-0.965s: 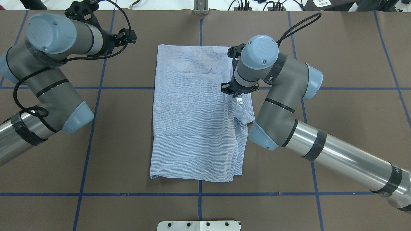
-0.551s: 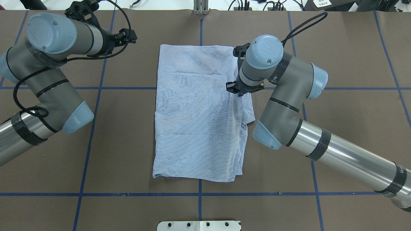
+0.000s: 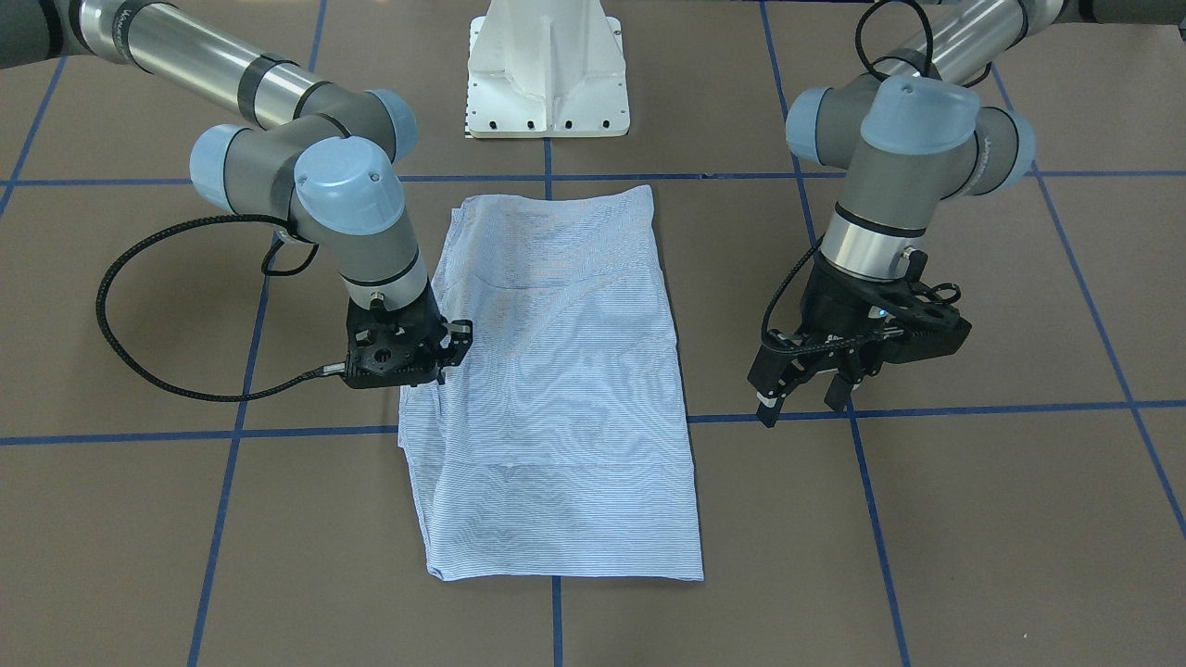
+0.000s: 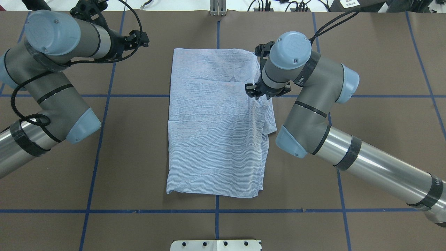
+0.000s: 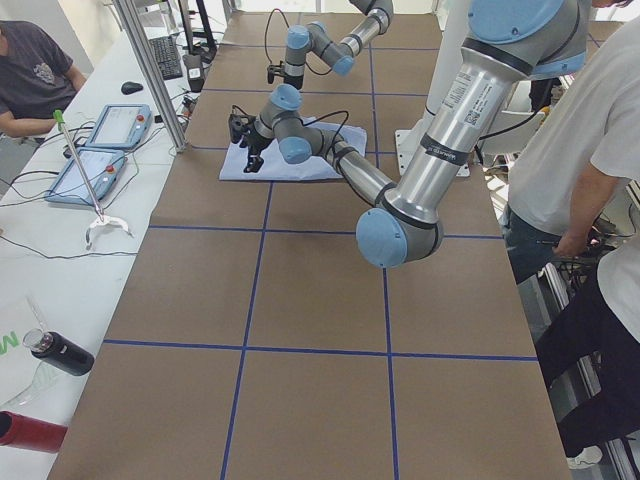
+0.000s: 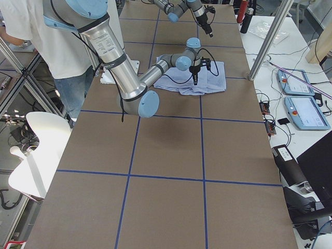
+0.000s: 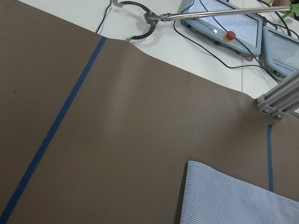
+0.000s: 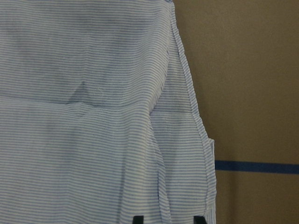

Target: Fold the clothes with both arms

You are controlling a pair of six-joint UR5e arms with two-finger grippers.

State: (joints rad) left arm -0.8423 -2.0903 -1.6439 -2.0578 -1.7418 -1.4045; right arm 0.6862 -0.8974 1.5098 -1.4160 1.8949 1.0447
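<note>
The shirt's upper hem stops short of the lower layer's edge, so my right gripper needs to pinch that hem (image 8: 165, 210) and pull the upper layer toward that edge.
The light blue striped shirt (image 4: 216, 139) lies folded into a flat rectangle on the brown table; it also shows in the front view (image 3: 556, 417). My right gripper (image 4: 259, 96) hangs over the shirt's right edge, near its far end. In the right wrist view its two fingertips (image 8: 138, 218) stand apart over the hem, so it is open, and no cloth shows held between them. My left gripper (image 3: 806, 403) is open and empty, held above the bare table left of the shirt (image 7: 233, 200). The collar, buttons and label are hidden.
The white pedestal base (image 3: 547, 74) stands at the robot's side of the table. Blue tape lines (image 4: 216, 211) form a grid on the table. Teach pendants (image 6: 306, 111) and a metal post (image 6: 270, 36) stand beyond the far edge. People stand near the table's ends (image 5: 590, 180).
My right gripper has moved right and toward the far edge. The shirt slid a little to the right, and the small white label at its right edge is no longer visible. The left arm shifted slightly.
</note>
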